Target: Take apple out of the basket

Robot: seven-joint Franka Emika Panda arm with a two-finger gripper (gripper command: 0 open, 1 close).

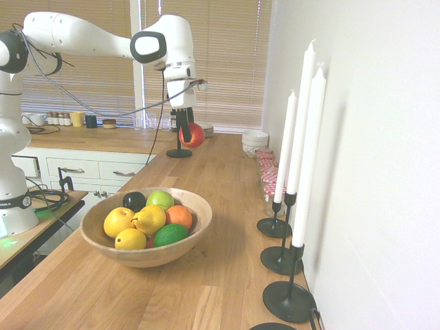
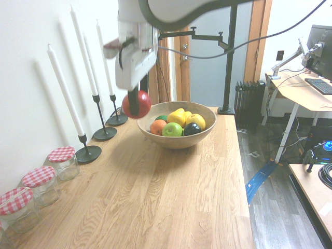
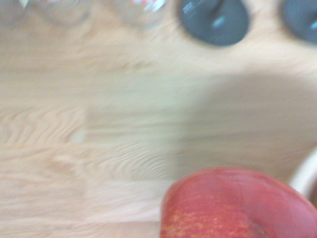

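I need to let go of the red apple on the wooden counter (image 1: 186, 187) (image 3: 138, 224) just beyond the bowl's far rim, near the orange.
The red apple (image 1: 194, 135) hangs in the air above the wooden counter, clear of the wooden bowl, and my gripper (image 1: 185, 133) is shut on it. From the other side the apple (image 2: 137, 104) sits just left of the wooden bowl's rim (image 2: 207, 132), well above the counter, with the gripper (image 2: 134, 105) closed on it. Up close, the apple (image 3: 237, 206) fills the lower right of the wrist view, with a sliver of the wooden bowl's rim (image 3: 306, 173) beside it. Lemons, an orange, a green apple and a dark fruit lie in the wooden bowl.
Tall white candles in black holders (image 1: 289, 299) line the wall side of the counter. Glass jars with red checked lids (image 2: 63, 162) stand further along that wall. A black camera stand (image 1: 179, 152) and white bowls (image 1: 255, 141) stand at the far end.
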